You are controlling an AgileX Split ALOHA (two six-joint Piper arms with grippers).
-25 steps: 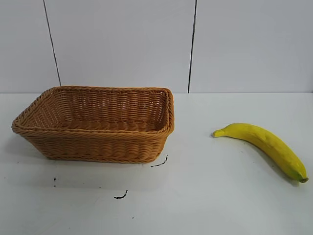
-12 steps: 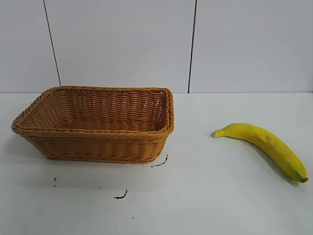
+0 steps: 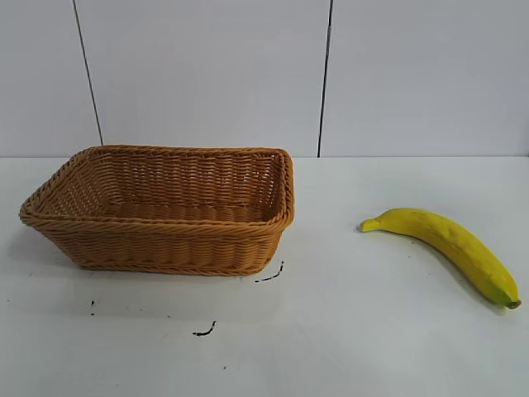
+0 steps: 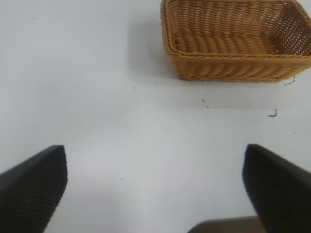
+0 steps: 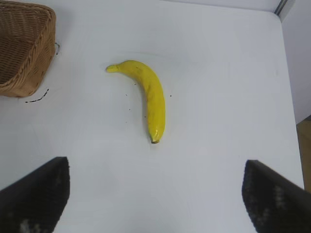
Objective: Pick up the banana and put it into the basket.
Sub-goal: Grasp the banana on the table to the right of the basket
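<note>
Next, my right gripper moves to the middle of the yellow banana (image 3: 450, 237) (image 5: 152, 91) and closes there, between the banana's stem and its brown end.
A curved yellow banana (image 3: 450, 244) lies flat on the white table at the right, also seen in the right wrist view as banana (image 5: 148, 94). The tan wicker basket (image 3: 161, 208) stands at the left and holds nothing; the left wrist view shows the basket (image 4: 233, 41) too. My right gripper (image 5: 155, 194) hovers open above bare table, short of the banana's brown end. My left gripper (image 4: 154, 187) is open over bare table, well away from the basket. Neither arm shows in the exterior view.
Small black marks (image 3: 269, 273) dot the table in front of the basket. The table's edge and corner (image 5: 282, 14) show beyond the banana in the right wrist view. A pale panelled wall (image 3: 331, 74) stands behind the table.
</note>
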